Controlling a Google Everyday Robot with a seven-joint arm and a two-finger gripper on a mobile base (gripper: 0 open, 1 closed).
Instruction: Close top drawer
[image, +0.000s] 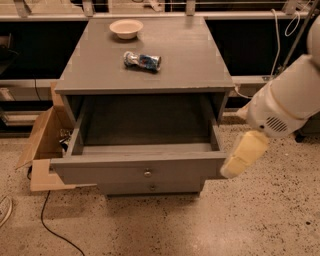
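Observation:
The robot's gripper will next move to the arm-side end (208, 171) of the top drawer's front, away from the drawer's metal knob, and close there.
The top drawer (135, 169) of the grey cabinet is pulled far out. Its deep box looks empty and its flat front carries a small round metal knob (147, 173). My gripper (243, 155), pale yellow at the end of the white arm (287, 100), hangs by the right end of the drawer front, close to its corner. I cannot tell whether it touches the front.
A shorter drawer front with its knob (152, 188) sits under the top drawer. On the cabinet top (190, 65) are a beige bowl (126, 28) and a crushed can (142, 61). An open cardboard box (42, 145) stands at the left and a black cable (55, 225) lies on the floor.

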